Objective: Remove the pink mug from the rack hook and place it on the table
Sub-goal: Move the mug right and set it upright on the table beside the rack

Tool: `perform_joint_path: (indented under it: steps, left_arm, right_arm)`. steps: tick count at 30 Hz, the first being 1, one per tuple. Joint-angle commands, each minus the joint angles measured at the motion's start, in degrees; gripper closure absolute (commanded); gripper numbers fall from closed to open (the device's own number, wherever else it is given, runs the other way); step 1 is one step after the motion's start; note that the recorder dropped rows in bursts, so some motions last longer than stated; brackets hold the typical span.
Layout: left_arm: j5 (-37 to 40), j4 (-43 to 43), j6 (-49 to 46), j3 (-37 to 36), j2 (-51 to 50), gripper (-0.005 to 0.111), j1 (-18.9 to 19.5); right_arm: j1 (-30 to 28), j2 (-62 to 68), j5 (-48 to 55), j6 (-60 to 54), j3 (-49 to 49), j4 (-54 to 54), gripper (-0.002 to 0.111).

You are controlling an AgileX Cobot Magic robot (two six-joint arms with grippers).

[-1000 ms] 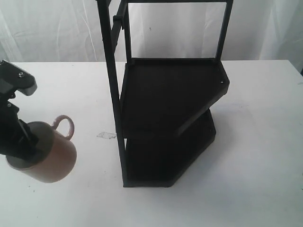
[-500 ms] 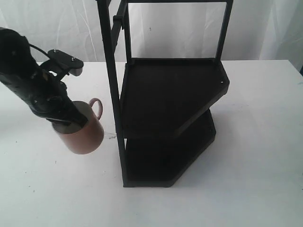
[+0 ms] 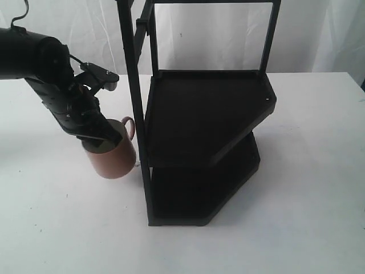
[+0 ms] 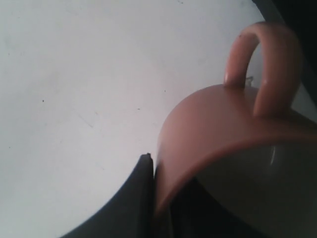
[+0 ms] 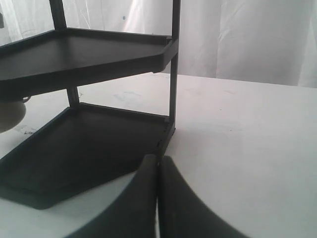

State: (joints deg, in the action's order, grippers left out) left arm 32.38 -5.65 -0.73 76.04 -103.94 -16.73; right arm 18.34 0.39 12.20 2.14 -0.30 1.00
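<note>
The pink mug, now tilted by the rack's front upright, will be let go by my left gripper on the white table (image 3: 117, 177), close beside the front upright of the rack.
My left gripper (image 3: 98, 138) is shut on the rim of the pink mug (image 3: 116, 160), one finger outside the wall (image 4: 143, 173) and the other inside. The mug (image 4: 213, 129) is tilted just left of the rack's front upright, with its loop handle (image 3: 130, 127) towards that bar. I cannot tell whether its base touches the white table (image 3: 296, 228). The rack hook (image 3: 141, 25) juts bare from the upper bar, well above the mug. My right gripper (image 5: 158, 166) is shut on nothing, low over the table by the rack's lower shelf; the exterior view does not show it.
The tall black two-shelf rack (image 3: 211, 108) stands mid-table, its front upright (image 3: 137, 114) close to the mug. A small clear scrap (image 3: 138, 164) lies beside the rack, well behind the upright's foot. White curtains hang behind the table.
My left arm has carried the mug from the table's left edge to the right and farther back, up to the rack's front upright. The rack has not moved.
</note>
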Motion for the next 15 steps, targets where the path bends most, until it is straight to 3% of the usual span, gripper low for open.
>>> perform_joint_path:
  steps: [1,15]
  left_arm:
    - [1.9,0.5,0.7,2.3,-1.8,0.107,0.3]
    - [3.9,0.6,0.7,4.6,-4.6,0.107,0.3]
  right_arm:
    - [-0.3,-0.4,-0.3,0.1,0.3,-0.6,0.108]
    - [-0.3,-0.4,-0.3,0.1,0.3,-0.6,0.108]
